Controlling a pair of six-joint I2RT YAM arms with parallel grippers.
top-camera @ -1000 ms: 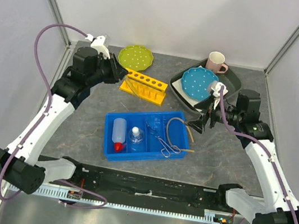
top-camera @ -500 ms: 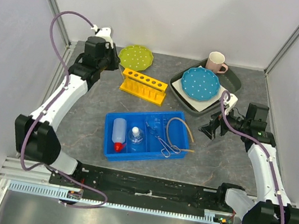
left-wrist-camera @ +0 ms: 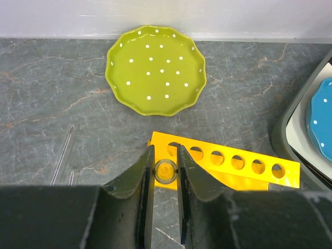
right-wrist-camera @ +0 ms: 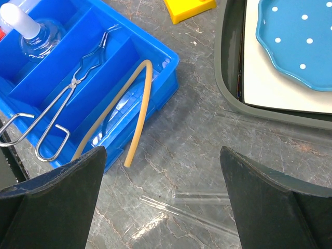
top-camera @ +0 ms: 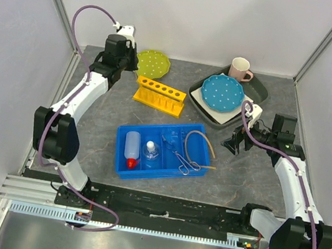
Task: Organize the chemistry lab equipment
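My left gripper will let go of the clear test tube on the yellow rack's end peg, the one closest to that gripper.
In the left wrist view my left gripper (left-wrist-camera: pixel 165 155) is shut on a clear glass test tube (left-wrist-camera: pixel 165 172), seen end-on just above the left end of the yellow rack (left-wrist-camera: pixel 244 165). From above, the left gripper (top-camera: pixel 128 65) sits just left of the green plate (top-camera: pixel 152 63), behind the rack (top-camera: pixel 160 95)'s left end. The blue tray (top-camera: pixel 160 170) holds the squeeze bottle (top-camera: pixel 131 147), flask (top-camera: pixel 151 152), tongs (top-camera: pixel 184 161) and tan tubing (top-camera: pixel 204 144). My right gripper (top-camera: pixel 233 141) hangs open right of the tray. Two clear glass tubes (right-wrist-camera: pixel 207 197) lie on the table below it.
A grey tray (top-camera: pixel 259 92) at the back right carries a blue dotted plate (top-camera: pixel 222 92), with a pink mug (top-camera: pixel 240 69) behind it. A thin glass rod (left-wrist-camera: pixel 63 153) lies on the table left of the rack. White walls close in the back and sides.
The left arm has swung down and back, carrying its gripper from the rack's left end toward the green plate. The right arm pulled back to the right a second ago and has since stayed still.
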